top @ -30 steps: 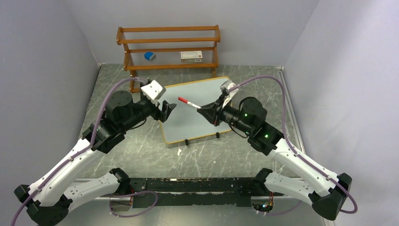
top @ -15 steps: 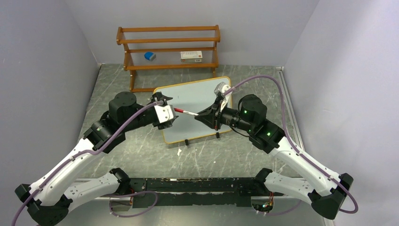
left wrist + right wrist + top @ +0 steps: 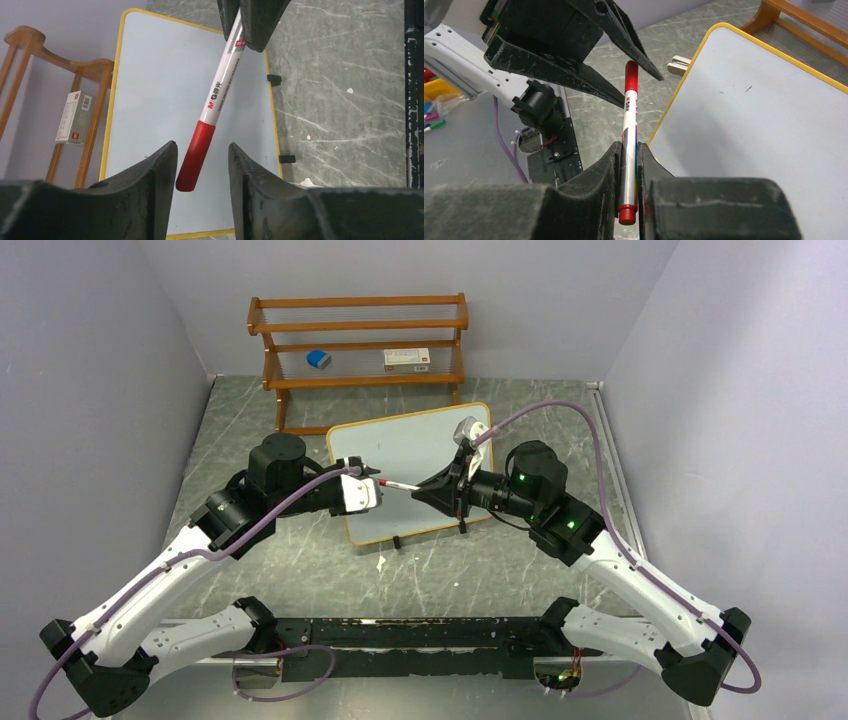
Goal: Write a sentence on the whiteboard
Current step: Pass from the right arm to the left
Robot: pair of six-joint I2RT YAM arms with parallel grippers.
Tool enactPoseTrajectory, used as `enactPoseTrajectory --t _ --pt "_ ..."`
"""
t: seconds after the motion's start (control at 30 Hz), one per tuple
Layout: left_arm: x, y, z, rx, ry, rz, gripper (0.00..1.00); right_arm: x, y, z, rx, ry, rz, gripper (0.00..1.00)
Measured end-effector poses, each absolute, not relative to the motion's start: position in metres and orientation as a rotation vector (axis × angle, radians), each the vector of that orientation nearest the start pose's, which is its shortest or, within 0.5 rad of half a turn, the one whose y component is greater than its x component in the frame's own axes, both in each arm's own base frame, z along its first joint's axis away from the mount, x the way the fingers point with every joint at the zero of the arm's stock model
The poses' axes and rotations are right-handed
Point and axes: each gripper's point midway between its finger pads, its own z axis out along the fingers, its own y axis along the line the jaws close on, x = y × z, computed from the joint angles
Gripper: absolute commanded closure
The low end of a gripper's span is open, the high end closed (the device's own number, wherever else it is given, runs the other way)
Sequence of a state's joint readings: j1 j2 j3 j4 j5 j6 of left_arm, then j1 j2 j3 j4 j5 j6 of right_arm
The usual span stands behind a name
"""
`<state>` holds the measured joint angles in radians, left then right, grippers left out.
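I have the marker's back end in my right gripper, so next I take the marker's body nearer the red cap (image 3: 630, 112) with it once my left gripper clamps that cap.
The whiteboard (image 3: 420, 440) lies flat on the marble table, white with a thin yellow frame, and its face is blank (image 3: 150, 90) (image 3: 749, 125). My right gripper (image 3: 422, 490) (image 3: 628, 146) is shut on the barrel of a white marker (image 3: 400, 485) (image 3: 629, 120). It holds the marker above the board's left part, red cap (image 3: 196, 155) pointing left. My left gripper (image 3: 374, 480) (image 3: 200, 146) is open with the cap between its fingers. The cap sits close to the left finger, and a gap shows on the other side.
A brown slatted shelf rack (image 3: 360, 340) stands at the back, holding a blue object (image 3: 318, 359) and a small white box (image 3: 406, 358) (image 3: 72, 117). A white scrap (image 3: 381, 562) lies on the table just in front of the board's two black feet.
My left gripper has swung right, onto the marker's cap end, and its jaws have narrowed around the cap. The right gripper moved the marker slightly toward my base and still holds it.
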<state>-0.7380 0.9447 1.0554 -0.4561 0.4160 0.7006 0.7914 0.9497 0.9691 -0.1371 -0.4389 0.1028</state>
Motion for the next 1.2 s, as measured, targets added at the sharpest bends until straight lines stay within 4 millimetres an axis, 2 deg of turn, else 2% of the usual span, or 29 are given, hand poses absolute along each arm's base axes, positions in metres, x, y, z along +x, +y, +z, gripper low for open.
enactPoseTrajectory --t 0.2,0.33,0.47,0.77,1.03,1.2 --pt "0.204 -0.252 0.3 1.464 1.229 -0.441 0.62 0.177 0.296 0.327 -0.923 1.522 1.054 1.0" --pt "0.204 -0.252 0.3 1.464 1.229 -0.442 0.81 0.176 0.298 0.325 -0.925 1.533 1.073 1.0" --pt "0.199 -0.252 0.294 1.5 1.232 -0.456 0.95 0.176 0.299 0.328 -0.913 1.529 1.089 0.91" --pt "0.195 -0.247 0.283 1.542 1.253 -0.449 0.95 0.177 0.306 0.32 -0.908 1.58 1.134 0.72" --pt "0.194 -0.25 0.286 1.551 1.227 -0.442 0.95 0.174 0.314 0.3 -0.96 1.674 1.169 0.58" --pt "0.189 -0.251 0.289 1.578 1.209 -0.432 0.95 0.171 0.314 0.3 -0.983 1.696 1.182 0.49"
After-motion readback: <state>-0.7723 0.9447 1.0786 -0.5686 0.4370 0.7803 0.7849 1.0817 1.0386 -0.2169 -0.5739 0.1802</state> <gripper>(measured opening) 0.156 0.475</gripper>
